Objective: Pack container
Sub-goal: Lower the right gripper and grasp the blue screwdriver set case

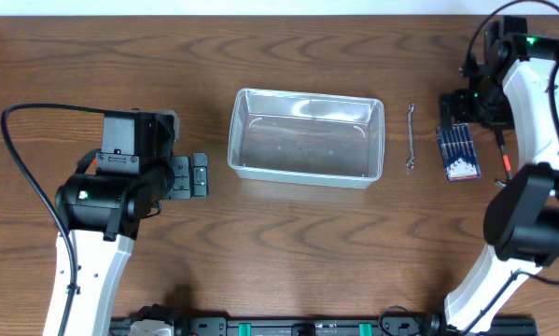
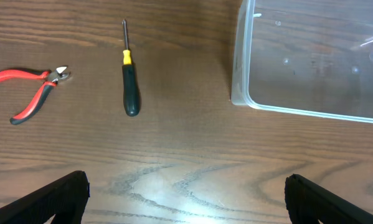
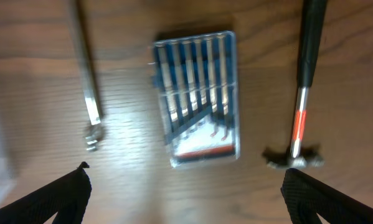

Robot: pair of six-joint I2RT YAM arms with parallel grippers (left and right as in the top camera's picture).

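The robot's right gripper needs to next move down to the middle of the blue case (image 1: pixel 458 149) (image 3: pixel 199 104) and close there across the long sides of the case.
The container (image 1: pixel 305 137) is a clear plastic bin in the middle of the table, with nothing in it; its corner shows in the left wrist view (image 2: pixel 311 62). My left gripper (image 1: pixel 197 175) is open and empty, left of the bin, its fingers wide apart over bare wood (image 2: pixel 186 199). Red-handled pliers (image 2: pixel 33 87) and a black-and-yellow screwdriver (image 2: pixel 129 81) lie ahead of it; my left arm hides them from overhead. My right gripper (image 1: pixel 458 110) is open and empty (image 3: pixel 186 196), above a blue case of small screwdrivers (image 3: pixel 198 99).
A metal wrench (image 1: pixel 411 137) lies right of the bin, also in the right wrist view (image 3: pixel 88 81). The blue case (image 1: pixel 457 152) lies beside it. A hammer (image 3: pixel 301 106) lies right of the case. The right arm's base (image 1: pixel 526 224) stands at the front right.
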